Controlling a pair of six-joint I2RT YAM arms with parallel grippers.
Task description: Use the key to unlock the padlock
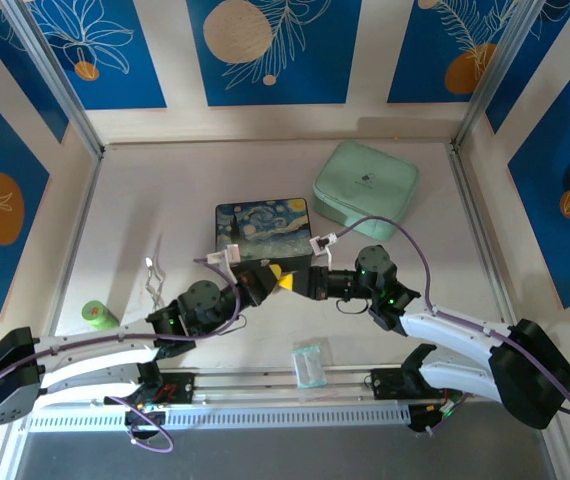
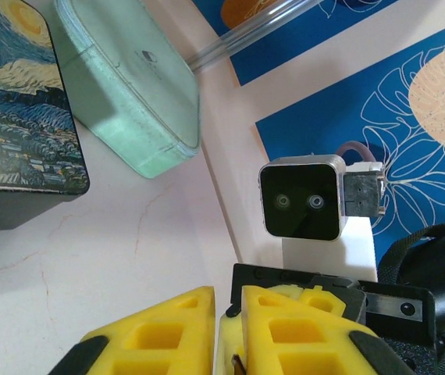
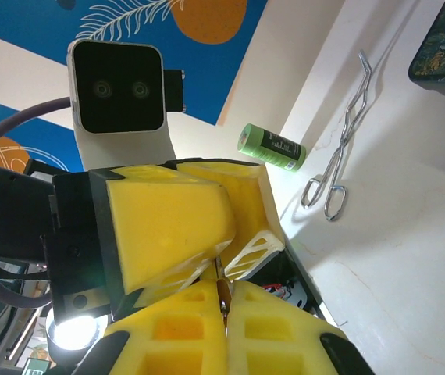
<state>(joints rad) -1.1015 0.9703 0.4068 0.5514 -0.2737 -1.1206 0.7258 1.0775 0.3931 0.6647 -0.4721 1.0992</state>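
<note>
The key's head [image 3: 225,301] sits shallow in my right gripper's fingers while my left gripper is open around its blade. Next, my left gripper should back away from the key and go to hold the padlock.
My two grippers meet tip to tip just in front of the starry-night box [image 1: 263,228]. The right gripper [image 3: 224,285] is shut on a thin brass piece seen edge-on, the key's head. A thin silver sliver, the key's blade, rises from it into the yellow fingers [image 3: 176,219] of the left gripper [image 1: 277,275]. In the left wrist view the left gripper [image 2: 228,293] leaves a narrow slit between its fingers, with a small dark metal bit [image 2: 238,363] deep in it. Most of the key is hidden by the pads.
A mint-green case [image 1: 365,187] lies behind the box at the right. Silver wire tongs [image 1: 155,280] and a green roll [image 1: 98,316] lie at the left. A clear packet [image 1: 309,362] sits near the front rail. Metal frame posts stand at the table's back corners.
</note>
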